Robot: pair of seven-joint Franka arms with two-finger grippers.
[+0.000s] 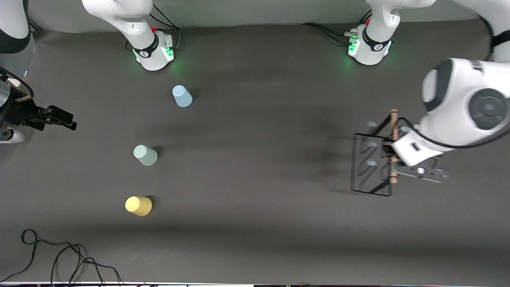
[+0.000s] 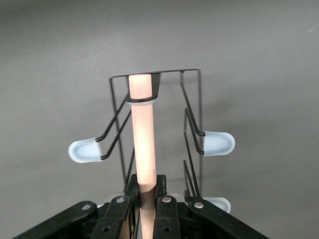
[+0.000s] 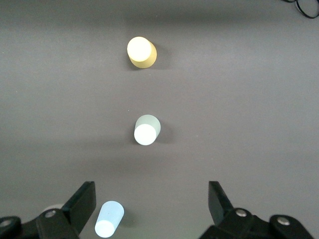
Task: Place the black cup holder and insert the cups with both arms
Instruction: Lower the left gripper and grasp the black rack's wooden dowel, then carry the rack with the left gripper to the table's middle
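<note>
My left gripper should release the black cup holder on the open middle of the mat, level with the mint green cup (image 1: 248,162).
My left gripper (image 1: 392,154) (image 2: 147,186) is shut on the light wooden rod handle (image 2: 143,139) of the black cup holder (image 1: 370,165) (image 2: 199,99), at the left arm's end of the table. Pale blue prong tips (image 2: 218,143) stick out on both sides of it. I cannot tell whether its base touches the table. Three cups stand mouth down toward the right arm's end: light blue (image 1: 182,96) (image 3: 109,219) by the right arm's base, mint green (image 1: 145,155) (image 3: 147,130) nearer the camera, and yellow (image 1: 138,205) (image 3: 141,52) nearest. My right gripper (image 1: 67,119) (image 3: 152,199) hangs open and empty, high over that end.
The table is covered by a dark grey mat (image 1: 255,159). A loose black cable (image 1: 59,255) lies near the front edge at the right arm's end. Two green-lit arm bases (image 1: 155,50) (image 1: 368,46) stand along the table's back edge.
</note>
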